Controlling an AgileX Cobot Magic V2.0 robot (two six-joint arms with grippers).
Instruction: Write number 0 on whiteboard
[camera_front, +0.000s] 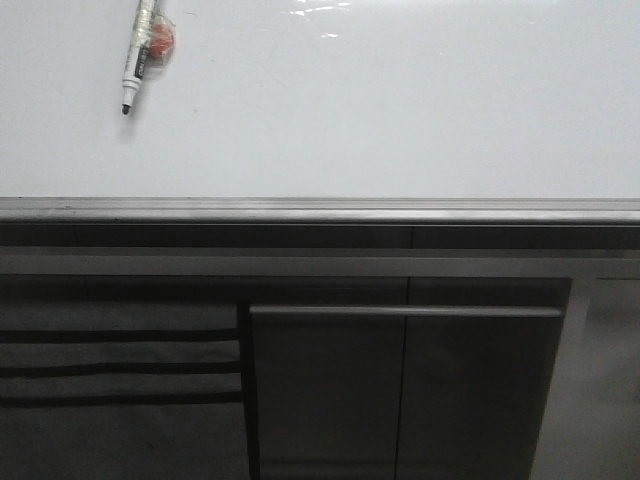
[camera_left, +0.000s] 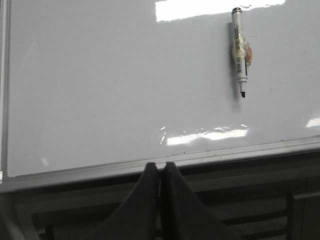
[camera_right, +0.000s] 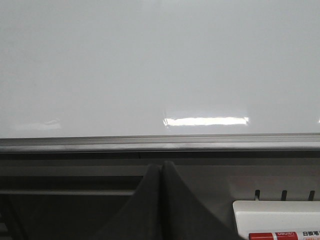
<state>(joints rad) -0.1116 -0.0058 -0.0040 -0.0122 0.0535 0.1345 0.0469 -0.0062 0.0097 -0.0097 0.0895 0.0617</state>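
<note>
The lower body of the marker (camera_front: 136, 68) (camera_left: 240, 69), between its tape and its black tip, will be gripped by my left gripper, leaving the tip free for writing.
The whiteboard (camera_front: 380, 110) is glossy white with a grey metal edge strip along its near side. No number 0 shows on it. An uncapped black-tipped marker (camera_front: 139, 52) with tape and an orange patch lies on the board at the far left, tip toward me; it also shows in the left wrist view (camera_left: 239, 50). My left gripper (camera_left: 160, 165) is shut and empty, at the board's near edge strip. My right gripper (camera_right: 161, 164) is shut and empty, below the edge strip over the dark cabinet. Neither gripper shows in the front view.
Dark grey cabinet panels (camera_front: 330, 390) with a long handle bar (camera_front: 405, 311) lie below the board. A white tray with a red-and-white marker in it sits beside my right gripper. Bright glare patches lie on the board.
</note>
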